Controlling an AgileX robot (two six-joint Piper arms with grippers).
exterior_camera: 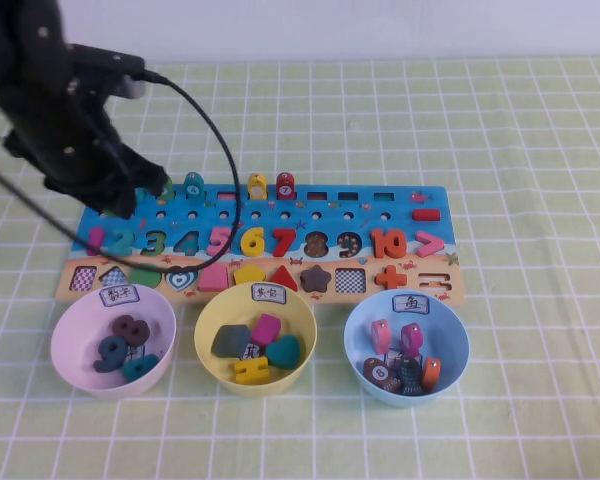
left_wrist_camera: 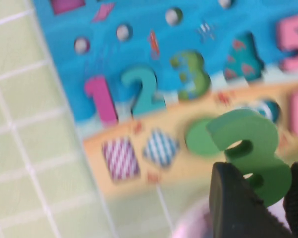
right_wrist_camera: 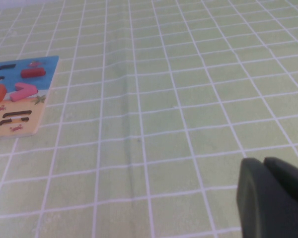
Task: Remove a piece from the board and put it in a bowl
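Observation:
I will let go of the green numeral with my left gripper in the pink bowl (exterior_camera: 144,345), between the brown numeral and the teal piece. The numeral is now held above the tan strip.
In the left wrist view my left gripper (left_wrist_camera: 260,186) is shut on the bright green numeral "3" (left_wrist_camera: 248,144) and holds it above the board's tan strip (left_wrist_camera: 164,124), over the green oval. The empty "3" recess (left_wrist_camera: 191,74) shows between the teal "2" (left_wrist_camera: 146,91) and the blue "4". A pink blur of the bowl (left_wrist_camera: 188,225) lies just below the fingers. In the high view the left arm (exterior_camera: 80,140) hangs over the board's (exterior_camera: 380,215) left end and hides the piece; the pink-lilac bowl (exterior_camera: 65,330) sits in front. My right gripper (right_wrist_camera: 263,161) is shut and empty over the cloth.
A yellow bowl (exterior_camera: 208,320) with shapes and a light blue bowl (exterior_camera: 455,325) with fish pegs stand in front of the board. The pink bowl holds several dark numerals. Black cables cross the board's left part. The board's right corner (right_wrist_camera: 35,74) shows in the right wrist view.

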